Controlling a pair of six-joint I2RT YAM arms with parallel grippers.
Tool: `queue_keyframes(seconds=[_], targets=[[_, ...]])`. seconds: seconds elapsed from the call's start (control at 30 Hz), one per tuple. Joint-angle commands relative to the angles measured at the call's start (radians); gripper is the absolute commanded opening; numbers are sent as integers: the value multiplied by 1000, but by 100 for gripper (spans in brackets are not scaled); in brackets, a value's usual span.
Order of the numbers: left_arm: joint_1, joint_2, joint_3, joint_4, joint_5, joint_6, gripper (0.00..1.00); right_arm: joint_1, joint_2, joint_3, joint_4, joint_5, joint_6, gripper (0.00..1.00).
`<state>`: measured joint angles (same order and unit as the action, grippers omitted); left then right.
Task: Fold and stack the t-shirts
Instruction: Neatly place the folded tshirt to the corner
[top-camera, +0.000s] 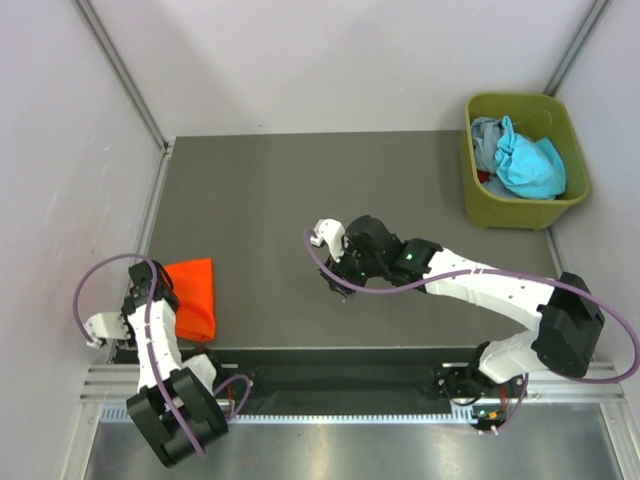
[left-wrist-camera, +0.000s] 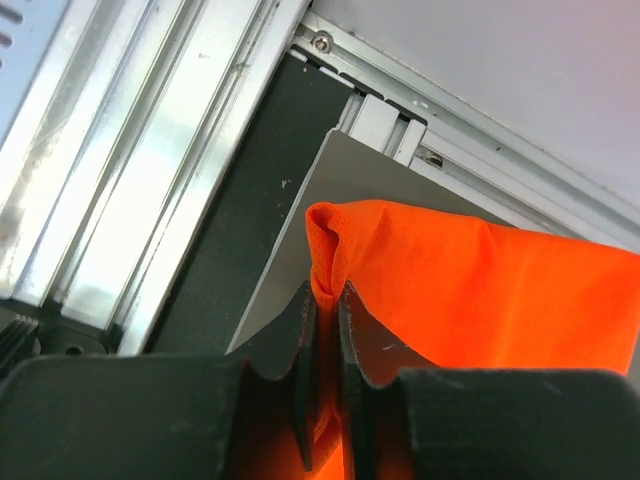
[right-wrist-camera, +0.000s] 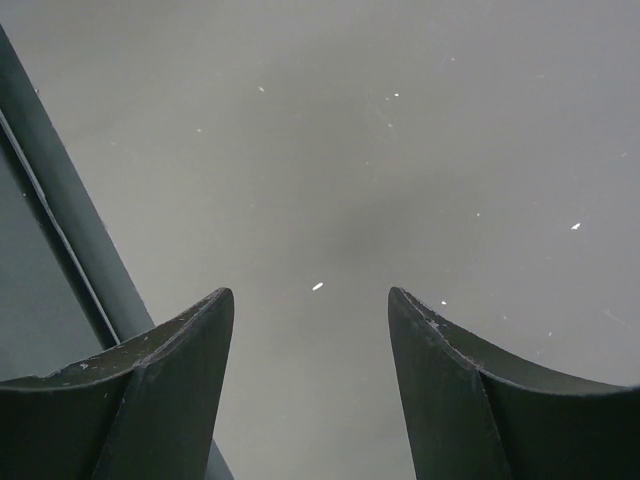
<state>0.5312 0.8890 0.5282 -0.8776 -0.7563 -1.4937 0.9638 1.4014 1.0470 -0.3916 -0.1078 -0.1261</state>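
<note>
I will use my left gripper to release the orange t-shirt's corner at the table's near corner (top-camera: 126, 342) (left-wrist-camera: 332, 152), between the metal bar and the white side of the table.
A bright orange t-shirt (top-camera: 192, 295) lies folded at the table's near left corner. My left gripper (top-camera: 165, 300) sits at its left edge. In the left wrist view the gripper (left-wrist-camera: 325, 295) has its jaws nearly together, pinching a fold of the orange t-shirt (left-wrist-camera: 480, 290). My right gripper (top-camera: 340, 283) hovers over the middle of the table. In the right wrist view it (right-wrist-camera: 310, 300) stands open, with only bare grey table (right-wrist-camera: 400, 150) between its fingers. A teal-blue t-shirt (top-camera: 530, 165) and a pale grey-blue one (top-camera: 487, 140) lie crumpled in the bin.
The olive-green bin (top-camera: 520, 215) stands at the far right corner of the dark table (top-camera: 300, 180). White walls close in the left, back and right. A metal rail (left-wrist-camera: 150, 170) runs along the table's near edge beside the orange shirt.
</note>
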Motion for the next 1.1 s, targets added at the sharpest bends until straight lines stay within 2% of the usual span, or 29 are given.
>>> queue_keyframes(seconds=[0.0,0.1,0.17,0.43,0.87,0.9,0.93,0.97,1.0,1.03,1.07], targets=[[12,22,3,69,-17,93,15,15,-36,5,25,-18,11,64],[13,53,18,74,-26,133,2,15,-44,-2,25,-10,8,64],[15,65,18,94,-31,173,0,15,-47,-8,26,-9,6,64],[24,110,21,244,-21,369,0,15,-58,-12,25,-4,6,64],[78,152,59,287,20,467,0,15,-62,-19,28,-3,11,64],[78,171,72,252,28,442,14,15,-64,-21,28,-3,11,64],[78,177,91,243,52,435,23,16,-68,-25,30,-1,13,64],[79,185,104,224,63,426,42,15,-70,-28,28,0,13,65],[79,197,114,172,72,385,68,15,-73,-30,28,2,17,65],[78,200,122,154,106,369,78,15,-76,-36,30,3,20,65],[78,200,134,131,123,353,84,13,-79,-38,30,2,22,65]])
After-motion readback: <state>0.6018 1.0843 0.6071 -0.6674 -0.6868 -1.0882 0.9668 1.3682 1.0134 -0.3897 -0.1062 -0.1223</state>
